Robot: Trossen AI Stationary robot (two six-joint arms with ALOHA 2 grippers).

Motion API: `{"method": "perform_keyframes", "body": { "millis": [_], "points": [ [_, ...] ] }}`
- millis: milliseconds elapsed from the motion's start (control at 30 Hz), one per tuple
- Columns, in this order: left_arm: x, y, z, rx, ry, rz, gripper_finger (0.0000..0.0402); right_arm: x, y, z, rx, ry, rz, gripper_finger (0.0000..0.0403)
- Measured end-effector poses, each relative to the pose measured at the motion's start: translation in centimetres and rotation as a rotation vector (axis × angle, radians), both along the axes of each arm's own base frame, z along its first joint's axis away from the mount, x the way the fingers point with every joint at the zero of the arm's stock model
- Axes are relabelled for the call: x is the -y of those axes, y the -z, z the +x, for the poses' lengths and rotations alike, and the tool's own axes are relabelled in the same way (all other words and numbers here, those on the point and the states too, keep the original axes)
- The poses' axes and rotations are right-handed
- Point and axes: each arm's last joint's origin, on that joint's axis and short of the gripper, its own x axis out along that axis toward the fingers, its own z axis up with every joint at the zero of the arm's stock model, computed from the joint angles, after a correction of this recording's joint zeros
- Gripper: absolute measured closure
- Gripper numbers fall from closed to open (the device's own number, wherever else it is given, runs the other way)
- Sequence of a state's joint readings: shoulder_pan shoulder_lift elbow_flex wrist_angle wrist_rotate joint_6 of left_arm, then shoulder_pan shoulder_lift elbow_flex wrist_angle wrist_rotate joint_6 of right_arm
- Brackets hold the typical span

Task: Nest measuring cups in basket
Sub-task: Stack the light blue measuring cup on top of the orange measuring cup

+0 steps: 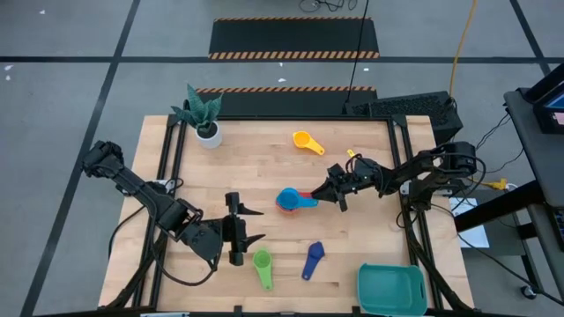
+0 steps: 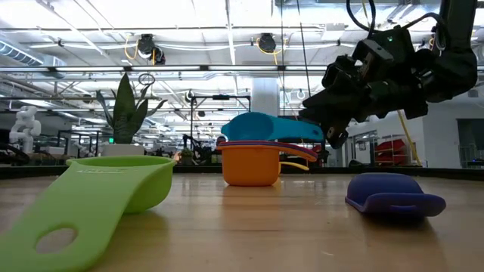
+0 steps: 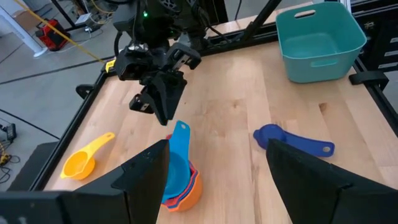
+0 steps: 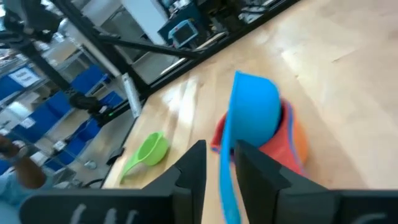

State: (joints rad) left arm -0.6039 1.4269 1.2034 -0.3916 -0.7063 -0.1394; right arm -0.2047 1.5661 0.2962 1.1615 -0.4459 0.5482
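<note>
The light blue cup is resting tilted on the red cup, so next I grip the light blue cup's handle [image 2: 302, 131] again with my right gripper and straighten it into the stack.
A stack of nested measuring cups [image 1: 289, 201] stands mid-table on its orange bottom cup [image 2: 248, 168], with a light blue cup [image 4: 255, 115] on top. My right gripper [image 4: 219, 147] comes level from the table's right side, slightly open, its fingers either side of that cup's handle. My left gripper [image 1: 238, 232] hovers open nearer the front, left of the stack, with nothing between its fingers. A green cup [image 1: 263, 267], a dark blue cup [image 1: 313, 260] and a yellow cup [image 1: 307, 141] lie apart on the table. The teal basket [image 1: 392, 289] stands at the front right. My right gripper has the light blue cup's handle [image 4: 227, 169] between its two fingers, which lie along it, coming level from the table's right. A strip of table shows between one finger [image 4: 198, 163] and the handle. Whether the other finger touches it I cannot tell. The cup rests tipped over on top of the stack.
A white plant pot [image 1: 209, 134] stands at the far left corner. Black frame rails [image 1: 167, 158] run along the table's left and right sides. Bare wood lies between the stack and the basket.
</note>
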Motion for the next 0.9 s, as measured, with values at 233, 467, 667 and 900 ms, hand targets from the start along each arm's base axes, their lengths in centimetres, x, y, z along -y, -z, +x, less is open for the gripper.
{"method": "perform_keyframes", "body": {
  "millis": [233, 467, 667, 900],
  "points": [
    [0.0, 0.0, 0.0, 0.0, 0.0, 0.0, 0.0131, 0.1, 0.5, -0.1, -0.042, 0.001, -0.029, 0.0306],
    [0.0, 0.0, 0.0, 0.0, 0.0, 0.0, 0.0131, 0.0, 1.1, -0.3, -0.082, -0.023, -0.101, 0.0271],
    [0.0, 0.0, 0.0, -0.001, 0.003, 0.004, 0.0131, 0.0, 1.0, -0.3, -0.077, -0.031, -0.084, 0.0231],
    [0.0, 0.0, 0.0, -0.002, 0.003, 0.004, 0.0131, -0.2, 1.5, -0.5, -0.132, -0.079, -0.065, 0.0222]
  ]
}}
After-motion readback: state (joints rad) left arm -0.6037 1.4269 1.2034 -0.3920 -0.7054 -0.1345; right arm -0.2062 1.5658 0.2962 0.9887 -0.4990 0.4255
